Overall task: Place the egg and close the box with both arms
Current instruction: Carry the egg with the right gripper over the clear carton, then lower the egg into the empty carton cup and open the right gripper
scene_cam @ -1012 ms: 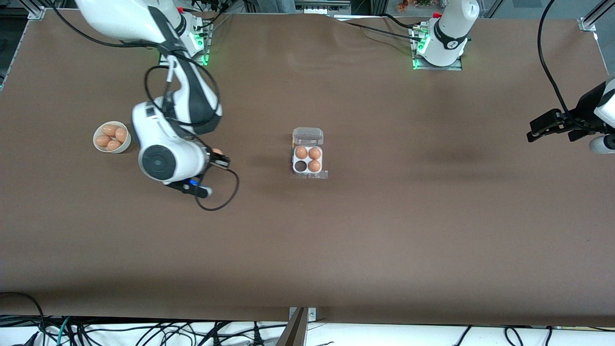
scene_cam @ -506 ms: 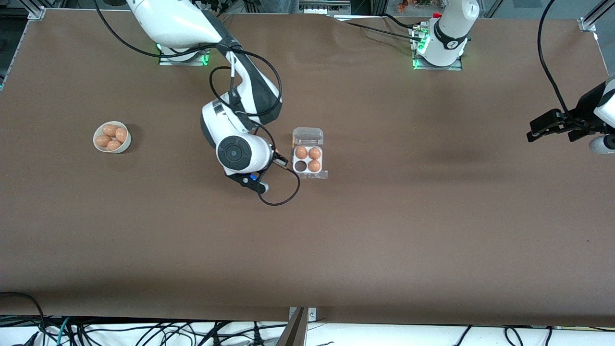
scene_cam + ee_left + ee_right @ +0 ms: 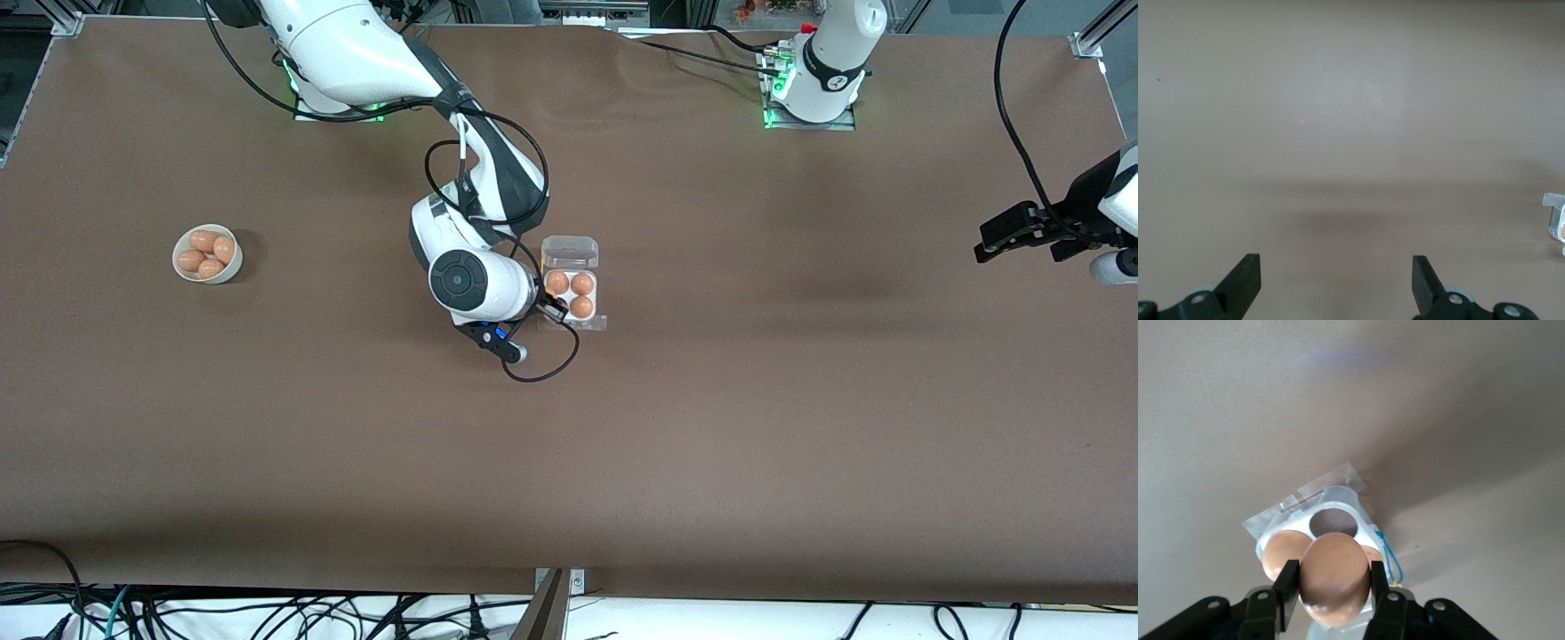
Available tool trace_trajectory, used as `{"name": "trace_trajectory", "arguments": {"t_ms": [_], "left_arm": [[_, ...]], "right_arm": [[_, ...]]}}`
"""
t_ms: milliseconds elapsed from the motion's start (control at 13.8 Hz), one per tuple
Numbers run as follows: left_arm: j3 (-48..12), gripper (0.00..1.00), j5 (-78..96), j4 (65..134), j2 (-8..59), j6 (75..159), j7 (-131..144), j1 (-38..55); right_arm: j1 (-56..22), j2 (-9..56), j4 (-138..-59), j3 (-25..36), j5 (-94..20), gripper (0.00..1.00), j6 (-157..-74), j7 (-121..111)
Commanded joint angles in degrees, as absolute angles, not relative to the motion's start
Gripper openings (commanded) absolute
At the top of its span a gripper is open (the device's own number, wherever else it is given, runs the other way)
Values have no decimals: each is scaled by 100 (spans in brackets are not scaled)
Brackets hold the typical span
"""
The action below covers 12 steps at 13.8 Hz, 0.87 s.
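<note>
The egg will go from my right gripper, where it now hangs over the box, into the empty cell of the box (image 3: 556, 305) (image 3: 1334, 522), beside the other eggs.
The box (image 3: 570, 294) lies open mid-table, its clear lid (image 3: 570, 252) folded back toward the robots' bases. Three eggs sit in its cells. My right gripper (image 3: 553, 308) is shut on the egg (image 3: 1334, 577) and hangs over the box's cell nearest the front camera toward the right arm's end. In the right wrist view the empty cell (image 3: 1331, 520) of the box (image 3: 1338, 497) shows just past the held egg. My left gripper (image 3: 987, 240) waits open and empty at the left arm's end of the table; it also shows in the left wrist view (image 3: 1336, 267).
A round white bowl (image 3: 179, 269) with several more eggs stands toward the right arm's end of the table. A black cable loop (image 3: 542, 369) hangs from the right wrist, nearer the front camera than the box. A corner of the box (image 3: 1555, 213) shows in the left wrist view.
The right arm has carried the egg from beside the bowl across the table to over the box. The left arm has not moved.
</note>
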<state>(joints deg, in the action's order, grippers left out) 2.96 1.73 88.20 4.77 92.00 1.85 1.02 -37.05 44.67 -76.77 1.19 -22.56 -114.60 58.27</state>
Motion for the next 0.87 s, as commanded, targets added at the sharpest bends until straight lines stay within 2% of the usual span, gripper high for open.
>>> {"name": "trace_trajectory", "arguments": {"t_ms": [0,578,795], "left_arm": [[264,100,62,8701,492,9088,53,62],[264,100,62,8701,492,9088,53,62],[264,100,62,8701,492,9088,53,62]], "right_arm": [[-3823,4658,-7471,141,-2399,40,-11505,5941],[-3911,4825,-7462,106,-2408,40,-11549,6047],[-3902,4878,-7462,62,-2408,41,-11803,6047]]}}
